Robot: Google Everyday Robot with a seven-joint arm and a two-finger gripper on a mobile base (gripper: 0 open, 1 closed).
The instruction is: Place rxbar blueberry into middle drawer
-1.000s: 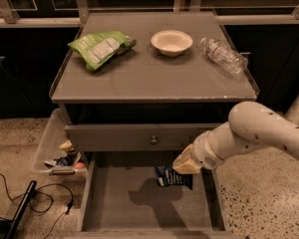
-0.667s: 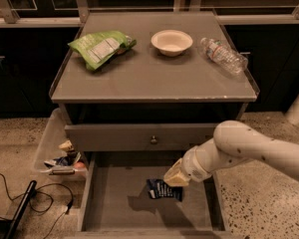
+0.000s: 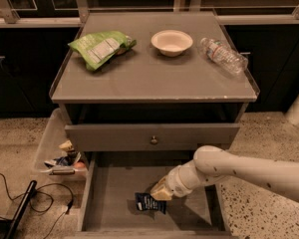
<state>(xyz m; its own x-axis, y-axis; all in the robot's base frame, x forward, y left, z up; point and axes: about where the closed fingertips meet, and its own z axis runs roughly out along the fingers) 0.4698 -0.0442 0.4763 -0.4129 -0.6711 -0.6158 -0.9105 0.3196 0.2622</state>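
Observation:
Next, my gripper releases the rxbar blueberry on the grey bottom near the centre of the open middle drawer (image 3: 157,202). The bar is still held in my gripper above the drawer's bottom, so I need to lower it first.
The rxbar blueberry (image 3: 150,203), a small dark bar with white lettering, is held above the grey floor of the open middle drawer (image 3: 114,193), near the drawer's middle front. My gripper (image 3: 160,193) reaches in from the right on a white arm. It is right at the bar's upper right edge, touching it. My gripper still holds the bar.
Above the open drawer is a closed drawer front with a round knob (image 3: 153,140). On the cabinet top are a green chip bag (image 3: 100,46), a white bowl (image 3: 172,41) and a plastic bottle (image 3: 223,55). A bin of clutter (image 3: 60,156) and cables (image 3: 20,203) sit at the left.
My arm has swung left and down into the drawer, carrying the bar from the drawer's right side toward its middle and down toward the floor.

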